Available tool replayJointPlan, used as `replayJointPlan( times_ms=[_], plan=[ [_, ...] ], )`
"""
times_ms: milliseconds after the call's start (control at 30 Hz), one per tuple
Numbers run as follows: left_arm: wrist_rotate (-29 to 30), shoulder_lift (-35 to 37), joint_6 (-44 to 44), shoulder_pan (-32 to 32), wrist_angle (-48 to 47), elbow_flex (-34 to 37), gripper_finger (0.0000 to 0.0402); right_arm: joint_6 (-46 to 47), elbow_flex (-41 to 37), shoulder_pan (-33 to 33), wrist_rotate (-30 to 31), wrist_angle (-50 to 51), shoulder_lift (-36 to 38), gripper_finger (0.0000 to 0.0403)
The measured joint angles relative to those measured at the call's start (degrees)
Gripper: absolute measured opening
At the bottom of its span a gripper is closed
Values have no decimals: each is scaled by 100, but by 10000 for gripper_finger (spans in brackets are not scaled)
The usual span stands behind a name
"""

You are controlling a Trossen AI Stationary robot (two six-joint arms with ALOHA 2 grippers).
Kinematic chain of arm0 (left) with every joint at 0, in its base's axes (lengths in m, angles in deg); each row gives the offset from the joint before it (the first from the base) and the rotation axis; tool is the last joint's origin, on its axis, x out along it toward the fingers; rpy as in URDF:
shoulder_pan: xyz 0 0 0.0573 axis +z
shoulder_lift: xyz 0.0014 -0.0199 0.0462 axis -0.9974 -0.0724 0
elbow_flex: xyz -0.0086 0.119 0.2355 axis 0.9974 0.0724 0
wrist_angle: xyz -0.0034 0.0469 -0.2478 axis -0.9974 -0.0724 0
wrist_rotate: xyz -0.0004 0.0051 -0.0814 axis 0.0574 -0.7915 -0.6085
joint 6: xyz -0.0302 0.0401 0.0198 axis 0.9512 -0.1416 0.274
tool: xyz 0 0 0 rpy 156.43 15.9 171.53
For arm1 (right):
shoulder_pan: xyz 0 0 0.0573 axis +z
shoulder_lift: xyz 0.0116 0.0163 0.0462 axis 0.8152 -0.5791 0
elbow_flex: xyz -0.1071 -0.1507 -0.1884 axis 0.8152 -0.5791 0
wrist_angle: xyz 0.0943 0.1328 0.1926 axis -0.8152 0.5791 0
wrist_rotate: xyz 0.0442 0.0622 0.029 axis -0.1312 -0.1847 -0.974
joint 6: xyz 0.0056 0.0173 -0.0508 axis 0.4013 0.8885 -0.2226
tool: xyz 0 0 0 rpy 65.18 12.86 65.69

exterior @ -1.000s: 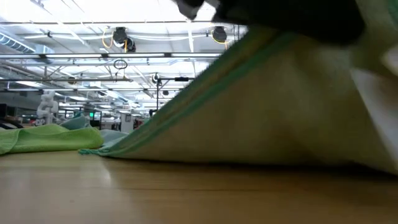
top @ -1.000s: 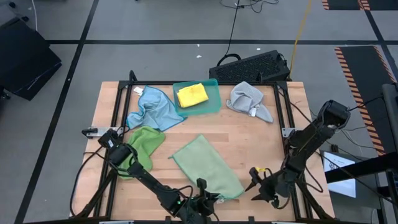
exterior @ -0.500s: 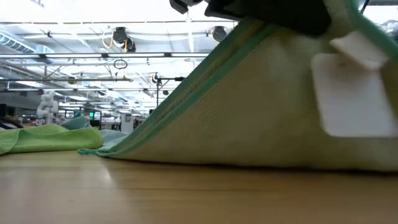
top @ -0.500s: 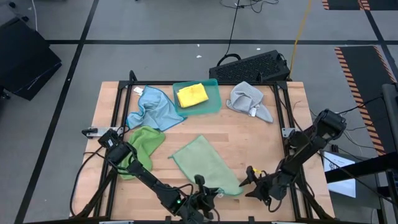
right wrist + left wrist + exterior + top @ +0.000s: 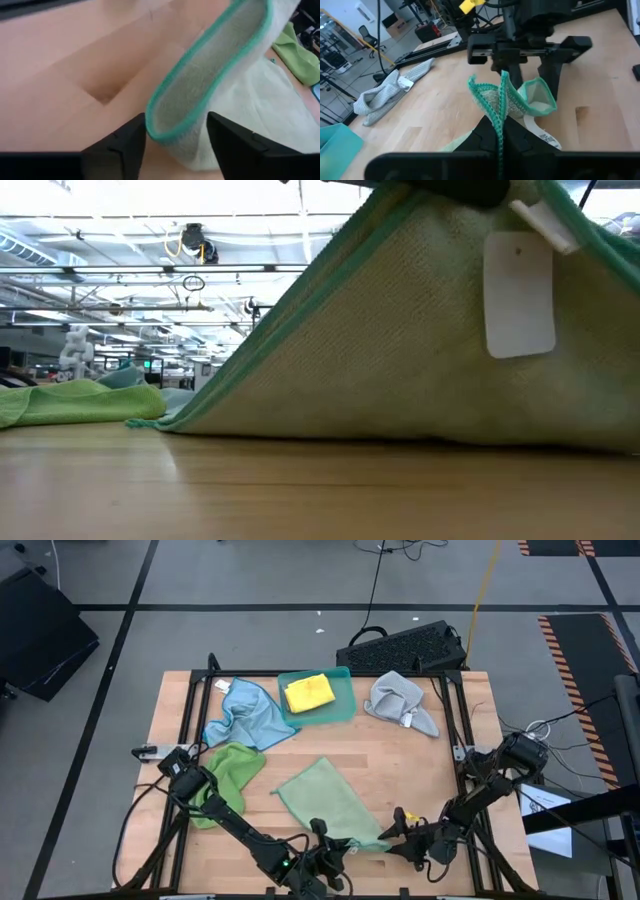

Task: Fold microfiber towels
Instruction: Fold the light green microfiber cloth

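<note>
The light green towel's curled edge rests on one right gripper finger, so next I back off and approach more level to pinch the towel's corner [image 5: 382, 841].
A light green microfiber towel [image 5: 330, 802] lies spread at the table's near middle, with its near corner raised like a tent [image 5: 420, 360] and a white tag [image 5: 518, 292] hanging from it. My left gripper [image 5: 332, 842] is shut on that raised corner. My right gripper [image 5: 176, 137] is open just to its right, with a curled edge of the same towel [image 5: 200, 85] between its fingers. The towel's far part rests flat on the wood. My left gripper pinches the towel's teal-stitched edge [image 5: 496, 107] at the raised near corner between its two shut fingers, coming nearly level from the table's near left. The corner stands up above the fingers, lifted clear, while the rest of the towel slopes down to the table. My right gripper has a finger [image 5: 131, 137] on each side of the curled edge; whether they touch it, I cannot tell.
A crumpled green towel [image 5: 228, 772] and a light blue one [image 5: 245, 715] lie at the left. A yellow towel [image 5: 308, 692] sits in the teal tray [image 5: 340, 710] at the far middle, a grey towel [image 5: 402, 702] at the far right. Bare wood lies between them.
My right gripper has come down and toward the table's left, up to the towel's raised near corner. My left gripper has drawn that corner a little higher, and the white tag has swung from tilted to hanging straight down.
</note>
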Motion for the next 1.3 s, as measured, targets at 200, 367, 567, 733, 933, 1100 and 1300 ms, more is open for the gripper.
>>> replayJointPlan(
  times_ms=[200, 367, 567, 733, 933, 1100, 1300],
  plan=[
    [142, 0, 107, 0, -66, 0, 5, -10, 0, 50, 0, -474, -183, 112],
    [146, 0, 523, 0, -455, 0, 8, -3, 0, 94, -23, -672, -141, 52],
    [129, 0, 1222, -35, -1178, 0, 9, -1, 2, 92, -181, -1176, -139, 5],
    [129, 0, 1416, -157, -1370, 0, 5, 102, 2, 92, -184, -1408, -46, 13],
    [149, 0, 1500, -308, -1463, 0, 9, 252, 2, 85, -184, -1340, 34, 42],
    [103, 0, 2010, -302, -1759, 0, 9, 664, 2, 74, -184, -968, 34, 88],
    [100, 0, 2142, -278, -1799, 0, 6, 1044, 49, 241, -183, -823, 34, 148]
  ],
)
